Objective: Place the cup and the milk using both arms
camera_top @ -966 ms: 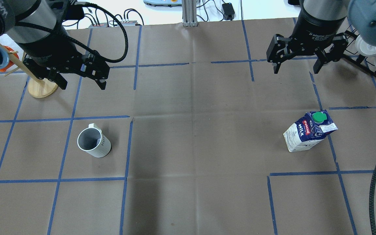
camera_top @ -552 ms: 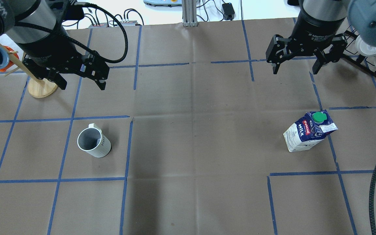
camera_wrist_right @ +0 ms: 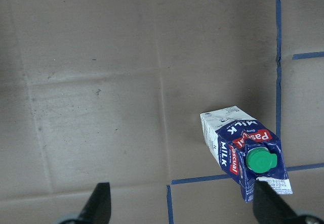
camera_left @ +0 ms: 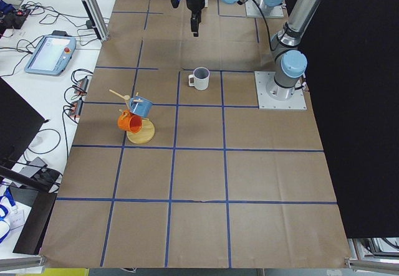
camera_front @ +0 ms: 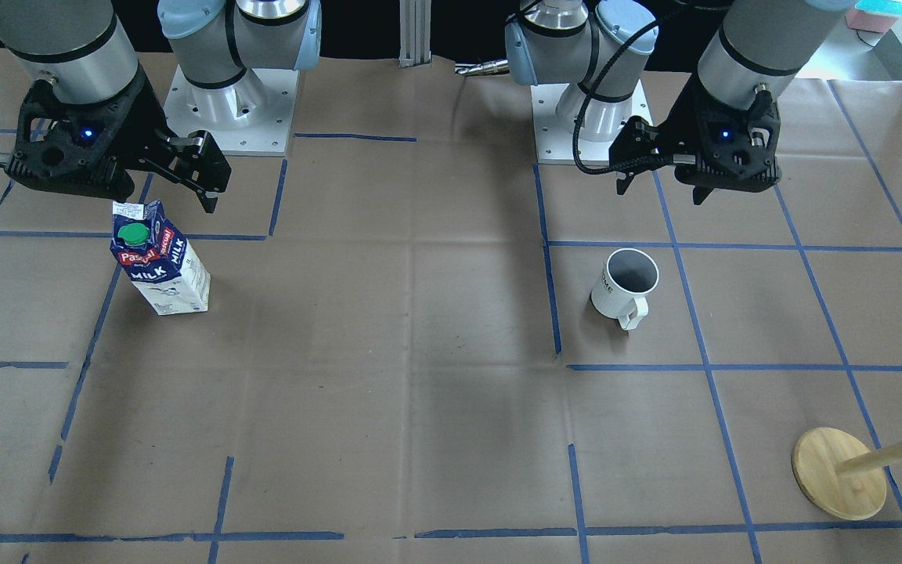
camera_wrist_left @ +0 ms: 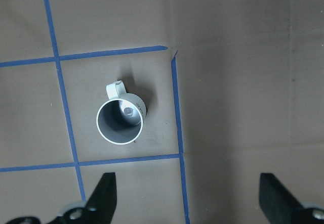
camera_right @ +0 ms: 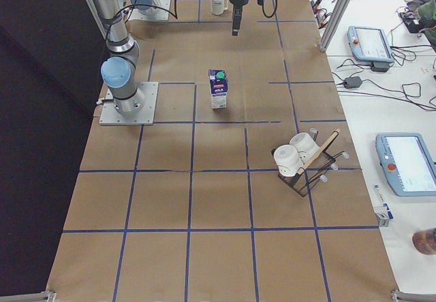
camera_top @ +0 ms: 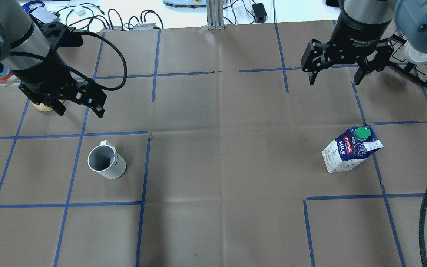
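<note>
Next, my left gripper will go to the cup's rim (camera_front: 658, 274) (camera_wrist_left: 97, 122), on the side toward the wooden mug tree, and close there.
The cup (camera_top: 106, 162), a white mug with a grey inside, stands upright on the left half of the table. It also shows in the left wrist view (camera_wrist_left: 120, 121). My left gripper (camera_top: 81, 111) is open and empty, hovering beyond the cup and slightly to its left. The milk (camera_top: 350, 152), a blue-topped carton with a green cap, stands upright on the right half and shows in the right wrist view (camera_wrist_right: 243, 153). My right gripper (camera_top: 334, 81) is open and empty, high above the table beyond the milk.
A wooden mug tree (camera_front: 838, 472) with a blue and an orange cup stands at the far left, just behind my left gripper. A black rack with white cups (camera_top: 421, 59) stands at the far right. A black cable (camera_top: 426, 207) hangs at the near right.
My left gripper has moved left and nearer, toward the cup. My right gripper has hardly moved. The cup and the milk have not moved.
</note>
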### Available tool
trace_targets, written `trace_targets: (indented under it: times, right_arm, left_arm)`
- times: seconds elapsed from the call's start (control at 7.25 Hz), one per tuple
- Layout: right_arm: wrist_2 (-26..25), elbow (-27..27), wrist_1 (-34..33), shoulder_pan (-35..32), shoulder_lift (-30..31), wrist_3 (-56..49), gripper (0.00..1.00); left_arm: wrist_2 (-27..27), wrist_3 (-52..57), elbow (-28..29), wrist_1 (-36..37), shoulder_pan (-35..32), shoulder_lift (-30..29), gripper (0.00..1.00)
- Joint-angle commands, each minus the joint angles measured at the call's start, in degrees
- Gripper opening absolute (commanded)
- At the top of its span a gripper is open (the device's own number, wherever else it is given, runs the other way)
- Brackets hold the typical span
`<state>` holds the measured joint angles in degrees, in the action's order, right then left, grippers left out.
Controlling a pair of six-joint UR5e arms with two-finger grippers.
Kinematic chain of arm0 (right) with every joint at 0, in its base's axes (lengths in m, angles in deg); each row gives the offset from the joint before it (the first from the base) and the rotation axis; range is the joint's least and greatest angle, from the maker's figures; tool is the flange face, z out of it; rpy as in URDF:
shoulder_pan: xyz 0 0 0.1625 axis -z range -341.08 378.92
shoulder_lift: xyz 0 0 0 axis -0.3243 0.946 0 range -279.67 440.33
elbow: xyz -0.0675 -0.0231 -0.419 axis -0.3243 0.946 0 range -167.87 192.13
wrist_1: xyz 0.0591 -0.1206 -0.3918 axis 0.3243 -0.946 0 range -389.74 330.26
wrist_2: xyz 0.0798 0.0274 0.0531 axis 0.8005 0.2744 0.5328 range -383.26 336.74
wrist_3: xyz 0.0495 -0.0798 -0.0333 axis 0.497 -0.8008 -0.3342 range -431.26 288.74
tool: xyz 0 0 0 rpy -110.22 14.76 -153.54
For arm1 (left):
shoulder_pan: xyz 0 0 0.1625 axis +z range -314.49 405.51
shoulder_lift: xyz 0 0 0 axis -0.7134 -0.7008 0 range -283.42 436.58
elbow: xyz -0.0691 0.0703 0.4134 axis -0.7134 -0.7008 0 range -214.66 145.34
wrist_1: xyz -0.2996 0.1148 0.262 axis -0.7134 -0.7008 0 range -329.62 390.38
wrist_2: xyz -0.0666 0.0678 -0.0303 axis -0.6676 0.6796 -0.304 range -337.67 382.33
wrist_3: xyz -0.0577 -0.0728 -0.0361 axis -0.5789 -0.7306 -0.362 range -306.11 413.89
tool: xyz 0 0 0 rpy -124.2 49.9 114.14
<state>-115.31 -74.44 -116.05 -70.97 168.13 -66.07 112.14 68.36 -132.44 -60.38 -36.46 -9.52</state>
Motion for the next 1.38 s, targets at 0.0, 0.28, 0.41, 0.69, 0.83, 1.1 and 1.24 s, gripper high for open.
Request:
trace_targets:
  times: [0.0, 0.28, 0.41, 0.69, 0.83, 1.1, 1.24]
  right_arm:
    - [0.0, 0.0, 0.0, 0.0, 0.0, 0.0, 1.00]
    - [0.0, 0.0, 0.0, 0.0, 0.0, 0.0, 1.00]
    - [-0.1, 0.0, 0.0, 0.1, 0.0, 0.0, 1.00]
    - [-0.1, 0.0, 0.1, 0.0, 0.0, 0.0, 1.00]
    - [-0.1, 0.0, 0.1, 0.0, 0.0, -0.1, 1.00]
    - [-0.1, 0.0, 0.1, 0.0, 0.0, -0.1, 1.00]
    - [0.0, 0.0, 0.1, 0.0, 0.0, -0.1, 1.00]
  left_arm:
    - [0.1, 1.4, -7.7, 7.3, 4.0, -0.8, 0.99]
    - [0.2, 5.4, -19.3, 21.5, 7.5, -0.9, 0.99]
    - [0.1, 5.7, -21.8, 24.2, 10.3, -1.7, 0.99]
    - [1.7, 5.5, -22.1, 24.4, 11.4, -3.4, 0.99]
    - [1.7, 5.5, -22.1, 25.7, 11.4, -5.0, 0.99]
    - [1.6, 4.9, -22.3, 26.3, 11.4, -7.3, 0.97]
    - [1.6, 4.8, -22.3, 26.3, 11.4, -7.8, 0.95]
